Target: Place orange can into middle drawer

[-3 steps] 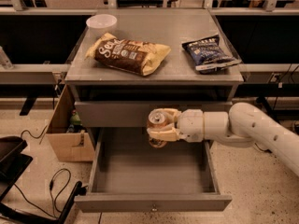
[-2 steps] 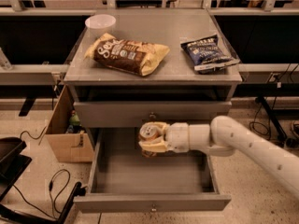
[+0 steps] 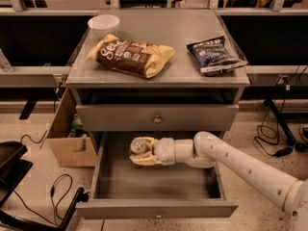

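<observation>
My gripper will let go of the orange can, so that it rests on the middle drawer's bottom near the drawer's side (image 3: 125, 167) by the cardboard box.
The orange can (image 3: 139, 147) is upright in my gripper (image 3: 140, 153), silver top facing up. The gripper is shut on the can and holds it inside the open middle drawer (image 3: 156, 209), over the drawer's back left part. The white arm (image 3: 240, 165) reaches in from the right. The drawer is pulled far out, its knobbed front at the bottom of the view. The identical drawer front above (image 3: 157, 118) is shut.
On the cabinet top (image 3: 178, 28) lie a brown and yellow chip bag (image 3: 131, 56), a dark blue chip bag (image 3: 214, 55) and a white bowl (image 3: 103, 23). A cardboard box (image 3: 67, 138) stands left of the cabinet. Cables lie on the floor on both sides.
My gripper has moved left and down with the orange can, from just under the upper drawer front into the open middle drawer.
</observation>
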You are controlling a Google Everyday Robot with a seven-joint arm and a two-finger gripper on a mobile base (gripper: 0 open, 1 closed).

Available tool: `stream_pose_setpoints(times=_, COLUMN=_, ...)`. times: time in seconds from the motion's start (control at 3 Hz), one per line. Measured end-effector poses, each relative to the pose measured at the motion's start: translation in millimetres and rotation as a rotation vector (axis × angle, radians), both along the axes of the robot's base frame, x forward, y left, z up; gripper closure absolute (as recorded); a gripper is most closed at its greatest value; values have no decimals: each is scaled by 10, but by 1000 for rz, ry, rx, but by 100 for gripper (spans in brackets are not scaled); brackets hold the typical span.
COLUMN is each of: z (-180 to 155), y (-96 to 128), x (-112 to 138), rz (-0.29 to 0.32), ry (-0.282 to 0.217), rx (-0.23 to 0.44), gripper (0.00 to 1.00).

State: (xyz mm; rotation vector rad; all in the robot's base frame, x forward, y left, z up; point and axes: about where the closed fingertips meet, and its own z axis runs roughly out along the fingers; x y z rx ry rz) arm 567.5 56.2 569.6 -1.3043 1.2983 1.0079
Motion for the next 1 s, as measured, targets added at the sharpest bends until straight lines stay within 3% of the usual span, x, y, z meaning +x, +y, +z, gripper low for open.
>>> stream_pose_setpoints(times=0.33, z=-77, y=31, x=2, rz=1, ry=10, rx=9, gripper=100)
stream_pose_setpoints(times=1.0, z=-725, y=503, x=3, rz=100, ry=28, rx=-34, gripper=100)
